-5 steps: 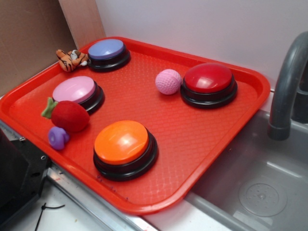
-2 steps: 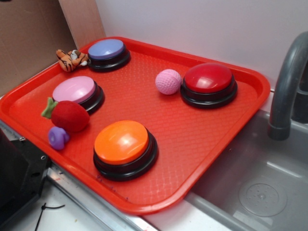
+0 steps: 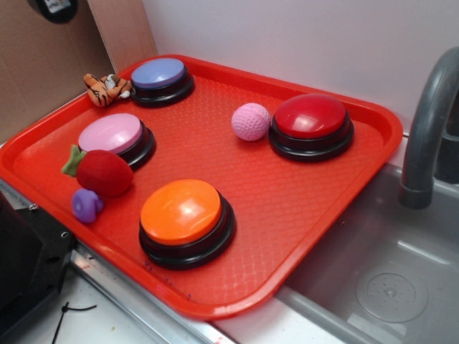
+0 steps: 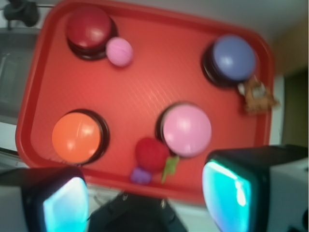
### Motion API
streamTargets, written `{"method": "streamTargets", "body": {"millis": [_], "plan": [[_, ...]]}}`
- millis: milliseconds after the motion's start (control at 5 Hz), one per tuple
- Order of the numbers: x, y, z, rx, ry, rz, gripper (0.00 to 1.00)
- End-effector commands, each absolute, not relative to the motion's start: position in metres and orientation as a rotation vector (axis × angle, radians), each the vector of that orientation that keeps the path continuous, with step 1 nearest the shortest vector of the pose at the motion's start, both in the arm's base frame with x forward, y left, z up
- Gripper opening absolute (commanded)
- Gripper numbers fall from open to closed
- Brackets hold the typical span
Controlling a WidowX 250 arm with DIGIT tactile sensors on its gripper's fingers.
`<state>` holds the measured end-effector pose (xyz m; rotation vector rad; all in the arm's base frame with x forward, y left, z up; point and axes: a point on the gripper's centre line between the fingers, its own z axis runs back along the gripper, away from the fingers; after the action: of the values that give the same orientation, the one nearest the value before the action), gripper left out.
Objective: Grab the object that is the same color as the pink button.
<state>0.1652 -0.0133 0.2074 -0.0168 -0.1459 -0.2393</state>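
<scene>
Next, my gripper closes on the sides of the pink ball [image 3: 251, 122] [image 4: 119, 52] beside the red button, because the ball is the same color as the pink button.
A small light-pink dimpled ball [image 3: 250, 121] rests on the red tray [image 3: 287, 208], touching the left side of the red-topped button [image 3: 311, 125]. In the wrist view the ball [image 4: 119, 51] lies far off at the upper left. The pink button [image 3: 114, 137] sits at the tray's left, also seen in the wrist view [image 4: 186, 129]. My gripper [image 4: 145, 200] hangs high above the tray, jaws wide apart and empty. In the exterior view only a dark piece of the arm [image 3: 56, 8] shows at the top left.
An orange button [image 3: 185, 219] sits at the tray's front, a lavender-blue button [image 3: 161, 79] at the back left. A red plush strawberry [image 3: 102, 172] and a small purple toy [image 3: 87, 205] lie by the pink button. A toy tiger [image 3: 105, 89], a grey faucet [image 3: 429, 129] and a sink [image 3: 387, 279] are nearby.
A dark part of the arm has come into the exterior view at the top left. Nothing on the tray has moved.
</scene>
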Motion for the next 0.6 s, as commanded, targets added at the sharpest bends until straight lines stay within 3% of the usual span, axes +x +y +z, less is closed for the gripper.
{"method": "streamTargets", "body": {"millis": [0,200,400], "plan": [[0.214,-0.018,0.168,0.039,-0.277,-0.445,1.0],[0.231,-0.02,0.147,0.057,-0.314,-0.482,1.0],[0.254,-0.023,0.123,0.029,-0.352,-0.533,1.0]]}}
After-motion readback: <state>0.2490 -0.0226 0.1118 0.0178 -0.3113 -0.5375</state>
